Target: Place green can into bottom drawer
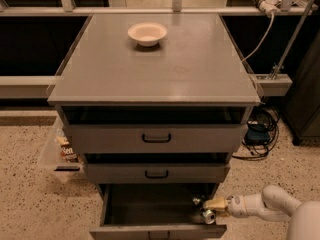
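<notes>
Next, I release the green can inside the bottom drawer's front corner (198,212), near the side closest to my arm.
The bottom drawer (150,231) of the grey cabinet is pulled open and its interior is dark. My gripper (204,208) reaches in from the lower right, over the drawer's right inner corner. It is shut on the green can (207,215), whose silver end faces the camera just above the drawer's front edge. Most of the can's green side is hidden by the tan fingers (216,204). My white arm (265,204) lies low beside the cabinet's right side.
A cream bowl (147,33) sits at the back of the cabinet top (160,74). The two upper drawers (156,138) with black handles stand slightly open. A clear bin of snacks (62,151) is on the floor at left. Cables (260,131) lie at right.
</notes>
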Available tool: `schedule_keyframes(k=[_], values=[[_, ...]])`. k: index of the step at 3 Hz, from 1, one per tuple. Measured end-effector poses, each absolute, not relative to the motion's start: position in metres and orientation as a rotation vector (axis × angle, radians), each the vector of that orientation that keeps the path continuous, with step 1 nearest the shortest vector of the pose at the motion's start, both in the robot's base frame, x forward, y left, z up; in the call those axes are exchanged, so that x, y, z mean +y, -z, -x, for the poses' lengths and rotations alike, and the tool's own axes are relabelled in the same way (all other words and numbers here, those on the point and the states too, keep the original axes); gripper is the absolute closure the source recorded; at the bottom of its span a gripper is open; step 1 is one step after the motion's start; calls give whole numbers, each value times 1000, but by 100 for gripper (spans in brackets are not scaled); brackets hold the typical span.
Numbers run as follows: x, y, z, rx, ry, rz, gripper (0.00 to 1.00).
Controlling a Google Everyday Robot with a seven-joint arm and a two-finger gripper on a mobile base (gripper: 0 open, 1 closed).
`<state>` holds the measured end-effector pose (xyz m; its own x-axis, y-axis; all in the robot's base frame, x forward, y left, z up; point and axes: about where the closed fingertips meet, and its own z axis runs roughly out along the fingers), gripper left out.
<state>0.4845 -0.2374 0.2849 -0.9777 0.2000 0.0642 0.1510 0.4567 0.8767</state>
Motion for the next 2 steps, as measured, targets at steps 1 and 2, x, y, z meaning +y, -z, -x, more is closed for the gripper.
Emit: schedule_keyframes(k=[1,2], values=[[-230,-270,-497,2656,-1581,-308,100],[-224,-260,-507,2667,-1580,-290,100]])
